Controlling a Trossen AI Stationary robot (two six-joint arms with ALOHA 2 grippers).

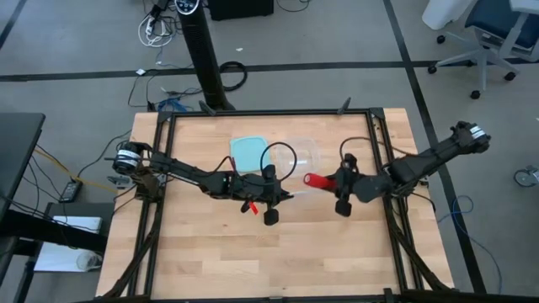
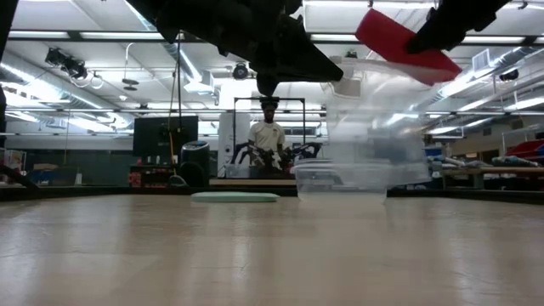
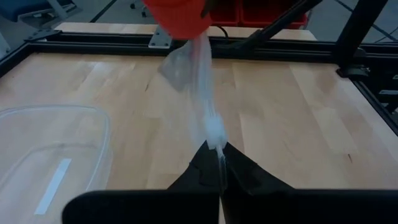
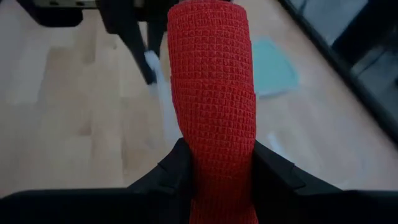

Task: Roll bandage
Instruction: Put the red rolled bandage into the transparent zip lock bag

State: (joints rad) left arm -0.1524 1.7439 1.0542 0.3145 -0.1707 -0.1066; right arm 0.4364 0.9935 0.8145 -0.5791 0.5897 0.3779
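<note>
Next, I release the bandage from my right gripper on bare wood just nearer than the clear plastic container [image 1: 318, 217].
The bandage [image 4: 214, 81] is a red roll held above the table's middle, also seen in the high view [image 1: 313, 180] and the low view [image 2: 399, 38]. My right gripper [image 4: 217, 148] is shut on it. A clear crinkled plastic bag [image 3: 202, 81] hangs, free of the roll, from my left gripper [image 3: 219, 149], which is shut on the bag's edge. The roll's end sits outside the bag. The two grippers face each other, left [image 1: 286, 195] and right [image 1: 330, 181]. My left gripper pinches the bag's edge [image 3: 215, 134] between its two fingertips. The bag stretches away from the fingers in a narrow drawn strand toward the roll, clear of the table. My right gripper pinches the roll's middle [image 4: 214, 134] between its two fingers, one on each side. The roll sticks out forward along the fingers, slanting up toward the left gripper. It is lifted clear of the table.
A clear plastic container [image 1: 301, 151] and a light-blue lid [image 1: 248, 154] lie on the table just beyond the grippers, toward the far edge. The black frame rail [image 1: 269, 114] borders the table. The near half of the wooden top [image 1: 269, 252] is bare.
</note>
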